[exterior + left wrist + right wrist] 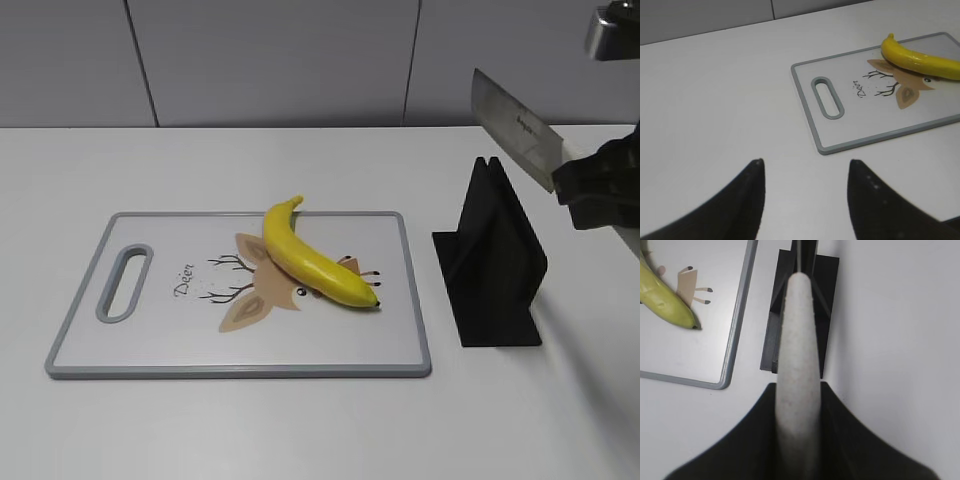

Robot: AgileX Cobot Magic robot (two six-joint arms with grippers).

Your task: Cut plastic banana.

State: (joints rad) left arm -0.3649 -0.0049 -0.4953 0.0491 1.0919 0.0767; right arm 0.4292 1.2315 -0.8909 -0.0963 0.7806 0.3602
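Observation:
I need to let go of the knife with my right gripper in the slot (pixel 514 222) (pixel 801 300) between the upright panels of the black knife stand. The knife now hangs above that stand.
The yellow plastic banana (pixel 312 257) lies whole and slanted on the white cutting board (pixel 150 345), stem toward the back; it also shows in the left wrist view (pixel 920 59) and the right wrist view (pixel 665 300). My right gripper (pixel 590 185) is shut on the pale handle (pixel 799 370) of a knife, whose steel blade (pixel 515 128) hangs in the air above the black knife stand (pixel 495 265), right of the board. My left gripper (pixel 805 165) is open and empty above bare table, left of the board's handle slot (pixel 827 97).
The white table (pixel 300 430) runs to a grey wall behind. The knife stand (pixel 797 295) sits just right of the board's right edge (pixel 737 325). A deer drawing is printed on the board under the banana.

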